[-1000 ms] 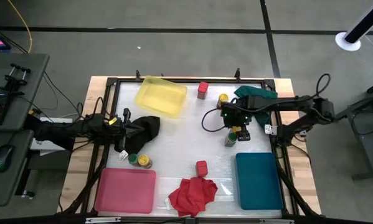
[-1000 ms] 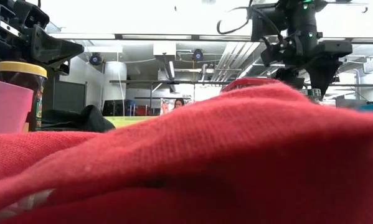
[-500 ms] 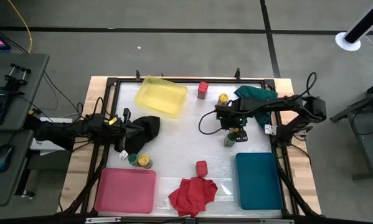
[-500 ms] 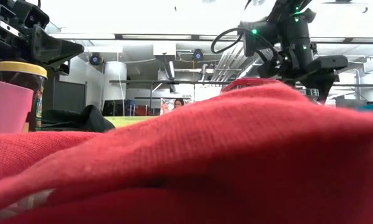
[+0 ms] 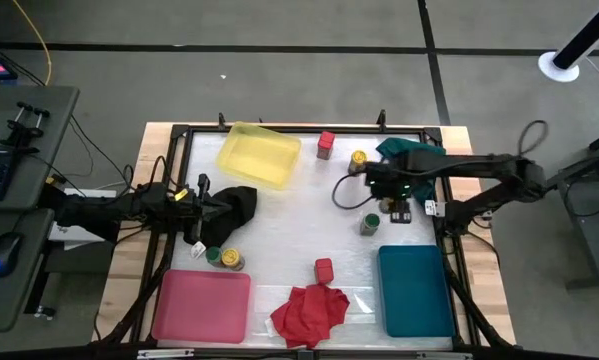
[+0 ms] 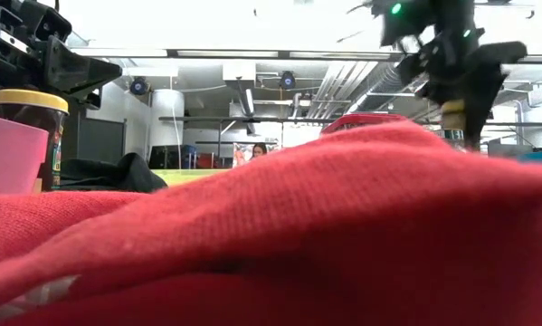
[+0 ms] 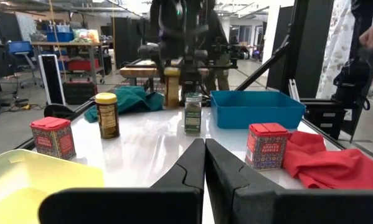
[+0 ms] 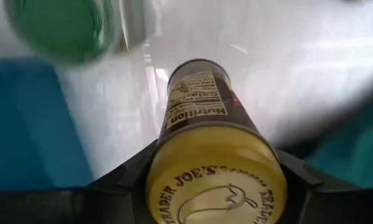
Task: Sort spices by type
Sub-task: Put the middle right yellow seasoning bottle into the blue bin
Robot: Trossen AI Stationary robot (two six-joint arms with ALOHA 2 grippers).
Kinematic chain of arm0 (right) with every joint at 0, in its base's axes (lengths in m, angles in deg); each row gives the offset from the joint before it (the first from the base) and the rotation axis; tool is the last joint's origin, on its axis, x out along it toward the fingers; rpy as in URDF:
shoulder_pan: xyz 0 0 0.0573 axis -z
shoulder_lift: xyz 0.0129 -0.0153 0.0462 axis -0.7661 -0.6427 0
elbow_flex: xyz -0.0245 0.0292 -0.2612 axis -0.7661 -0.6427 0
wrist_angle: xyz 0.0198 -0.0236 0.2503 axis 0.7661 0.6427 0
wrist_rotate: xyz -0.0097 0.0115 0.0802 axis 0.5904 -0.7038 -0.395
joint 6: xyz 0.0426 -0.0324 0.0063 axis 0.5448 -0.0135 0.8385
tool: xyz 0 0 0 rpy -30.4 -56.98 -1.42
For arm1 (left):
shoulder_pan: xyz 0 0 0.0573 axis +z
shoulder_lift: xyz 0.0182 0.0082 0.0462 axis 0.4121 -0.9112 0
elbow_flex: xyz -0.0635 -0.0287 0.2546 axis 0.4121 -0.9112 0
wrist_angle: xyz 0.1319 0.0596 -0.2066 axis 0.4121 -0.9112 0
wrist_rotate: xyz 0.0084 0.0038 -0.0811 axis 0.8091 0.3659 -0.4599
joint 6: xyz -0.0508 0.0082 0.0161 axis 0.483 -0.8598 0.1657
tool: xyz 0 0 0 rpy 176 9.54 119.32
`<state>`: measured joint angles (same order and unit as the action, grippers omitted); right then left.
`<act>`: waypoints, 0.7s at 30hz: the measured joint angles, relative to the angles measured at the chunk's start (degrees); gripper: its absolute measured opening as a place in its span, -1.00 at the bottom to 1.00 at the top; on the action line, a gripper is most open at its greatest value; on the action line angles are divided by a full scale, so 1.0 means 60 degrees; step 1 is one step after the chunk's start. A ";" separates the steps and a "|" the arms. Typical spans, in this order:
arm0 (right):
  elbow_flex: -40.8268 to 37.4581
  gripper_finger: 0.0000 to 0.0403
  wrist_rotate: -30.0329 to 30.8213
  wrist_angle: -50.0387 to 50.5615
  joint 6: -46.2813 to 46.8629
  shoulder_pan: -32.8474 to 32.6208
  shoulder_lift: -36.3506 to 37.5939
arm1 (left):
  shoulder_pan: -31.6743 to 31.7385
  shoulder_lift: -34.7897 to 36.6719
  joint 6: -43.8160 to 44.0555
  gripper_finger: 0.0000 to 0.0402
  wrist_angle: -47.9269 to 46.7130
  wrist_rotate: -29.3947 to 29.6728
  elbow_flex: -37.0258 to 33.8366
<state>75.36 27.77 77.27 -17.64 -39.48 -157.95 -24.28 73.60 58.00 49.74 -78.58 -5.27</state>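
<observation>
I will use my right gripper to set the yellow-lidded jar, now held above the table, down in the far half of the teal tray (image 5: 416,269).
My right gripper (image 5: 399,207) is shut on a yellow-lidded jar (image 8: 202,124) above the table's right half, beside a standing green-lidded jar (image 5: 370,224). It also shows in the low view (image 6: 459,100). My left gripper (image 7: 205,146) is shut and empty, waiting at the left by the black cloth (image 5: 237,208). Another yellow-lidded jar (image 5: 358,159) and a red box (image 5: 326,143) stand at the far side. A second red box (image 5: 323,269) stands near the red cloth. A green-lidded jar (image 5: 213,256) and a yellow-lidded jar (image 5: 232,261) stand by the pink tray. My right gripper pinches the jar at its yellow lid (image 8: 164,186), with one finger (image 8: 127,180) on each side. The fingers come from above, pointing down. The jar hangs upright below them, lifted clear of the table, as the left wrist view (image 7: 172,87) also shows.
A yellow tray (image 5: 259,153) lies far left, a pink tray (image 5: 204,305) near left and a teal tray (image 5: 415,290) near right. A red cloth (image 5: 309,310) lies at the near edge and fills the low view. A green cloth (image 5: 411,155) lies far right.
My right gripper has risen and gone a little toward the table's right edge with the yellow-lidded jar, which has been lifted off the table from beside the green-lidded jar. The green-lidded jar stays standing where it was.
</observation>
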 joint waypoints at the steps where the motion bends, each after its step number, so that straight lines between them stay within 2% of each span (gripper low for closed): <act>1: 0.0095 0.04 -0.0071 0.0334 0.0469 -0.0003 0.0315 | 0.0004 -0.0002 0.0000 -1.00 0.0002 -0.0002 0.0000; 6: 0.0341 0.04 -0.1698 0.0846 0.3574 -0.0614 0.1967 | 0.0002 -0.0001 0.0002 -1.00 0.0003 -0.0003 0.0000; 10: 0.0333 0.04 -0.2725 0.0838 0.6429 -0.2255 0.2706 | 0.0004 -0.0003 0.0004 -1.00 0.0003 0.0001 0.0000; 17: 0.0328 0.04 -0.2970 0.0190 1.0365 -0.6257 0.2380 | 0.0000 -0.0001 0.0000 -1.00 0.0002 -0.0003 0.0000; 21: 0.0216 0.04 -0.2904 0.0162 1.1823 -0.7952 0.1709 | 0.0000 0.0001 0.0004 -1.00 0.0000 -0.0003 0.0000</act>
<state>76.65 10.34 78.25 53.30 -87.19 -147.70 -24.28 73.60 58.02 49.74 -78.60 -5.27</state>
